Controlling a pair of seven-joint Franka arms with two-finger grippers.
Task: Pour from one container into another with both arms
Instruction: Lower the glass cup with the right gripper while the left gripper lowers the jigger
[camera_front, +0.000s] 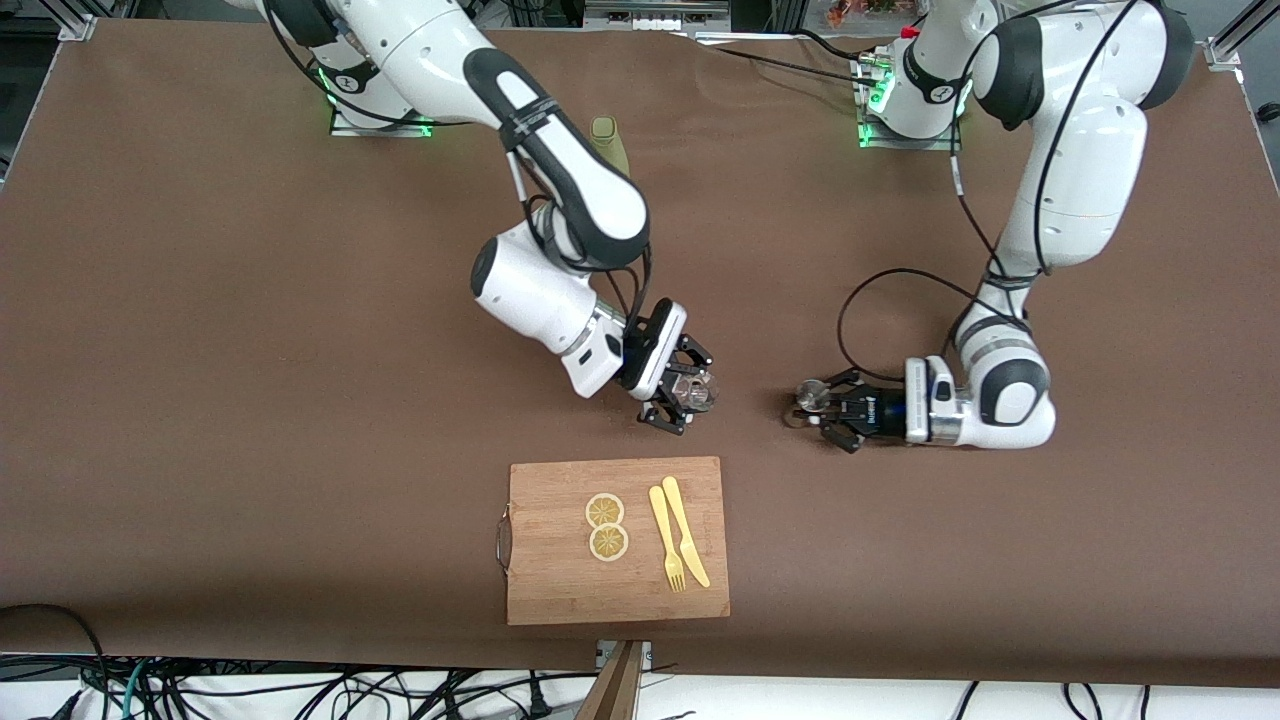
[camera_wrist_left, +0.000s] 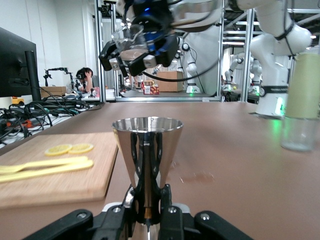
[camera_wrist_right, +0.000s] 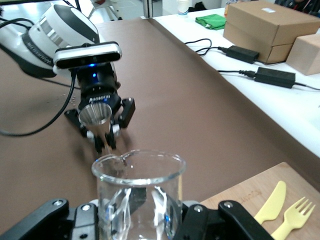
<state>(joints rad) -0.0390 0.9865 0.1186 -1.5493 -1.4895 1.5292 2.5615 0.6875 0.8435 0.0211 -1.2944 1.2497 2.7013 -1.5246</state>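
Note:
The left gripper should release the steel jigger on the brown table (camera_front: 966, 362) beneath its arm's white wrist section. The jigger now stands upright low over the table.
My left gripper (camera_front: 815, 402) is shut on the waist of a steel jigger (camera_front: 808, 396), which stands upright low over the brown table. In the left wrist view the jigger (camera_wrist_left: 146, 150) rises between the fingers (camera_wrist_left: 131, 200) of my left gripper (camera_wrist_left: 147, 202). My right gripper (camera_front: 683, 392) is shut on a clear glass beaker (camera_front: 696, 390), held up in the air beside the jigger toward the right arm's end. In the right wrist view the beaker (camera_wrist_right: 137, 192) fills the foreground in my right gripper (camera_wrist_right: 137, 212), its spout turned toward the jigger (camera_wrist_right: 97, 116).
A wooden cutting board (camera_front: 560, 590) lies nearer the front camera than both grippers, bearing two lemon slices (camera_front: 606, 526), a yellow knife (camera_front: 686, 543) and a fork (camera_front: 667, 550). An olive-capped bottle (camera_front: 608, 140) stands near the right arm's base, partly hidden by that arm.

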